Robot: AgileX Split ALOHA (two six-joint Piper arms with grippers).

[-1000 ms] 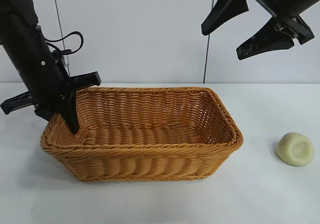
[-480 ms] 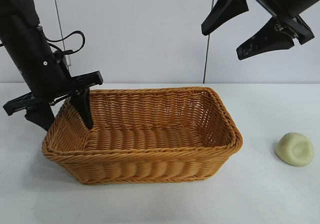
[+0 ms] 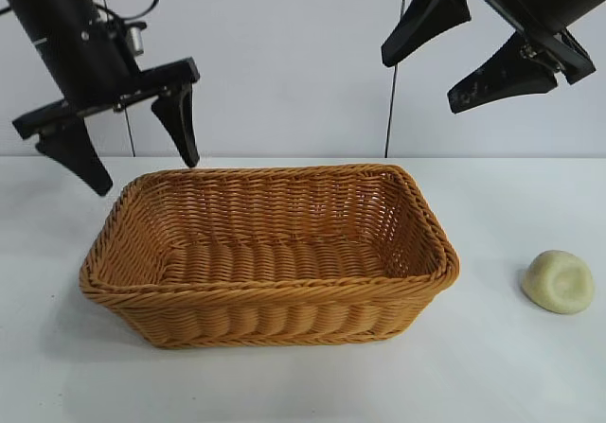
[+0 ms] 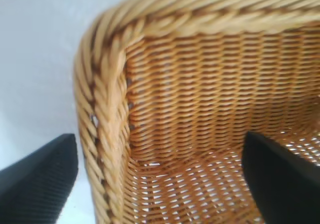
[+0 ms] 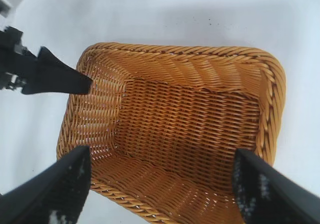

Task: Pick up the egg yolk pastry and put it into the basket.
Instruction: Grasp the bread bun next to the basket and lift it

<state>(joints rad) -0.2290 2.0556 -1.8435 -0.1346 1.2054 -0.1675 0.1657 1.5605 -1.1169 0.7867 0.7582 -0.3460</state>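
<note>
The egg yolk pastry's middle (image 3: 559,278), on the table apart from the basket, is next for my right gripper, which should go down to it and close there.
The egg yolk pastry (image 3: 559,282), a pale yellow dome with a dent, lies on the white table at the right, apart from the basket. The orange-tan wicker basket (image 3: 431,222) stands in the middle and holds nothing; it also shows in the left wrist view (image 4: 107,108) and the right wrist view (image 5: 272,98). My left gripper (image 3: 142,167) is open and empty, raised above the basket's left end with one finger over each side of the rim. My right gripper (image 3: 421,87) is open and empty, high at the upper right. Neither wrist view shows the pastry.
The bare white table (image 3: 530,376) surrounds the basket. A pale wall stands behind, with thin dark seams (image 3: 390,101) between its panels. The left gripper's finger (image 5: 50,76) shows in the right wrist view at the basket's end.
My left gripper has let go of the basket's left rim and risen clear above it. The basket shifted slightly and now rests flat. The right arm and the pastry have not moved.
</note>
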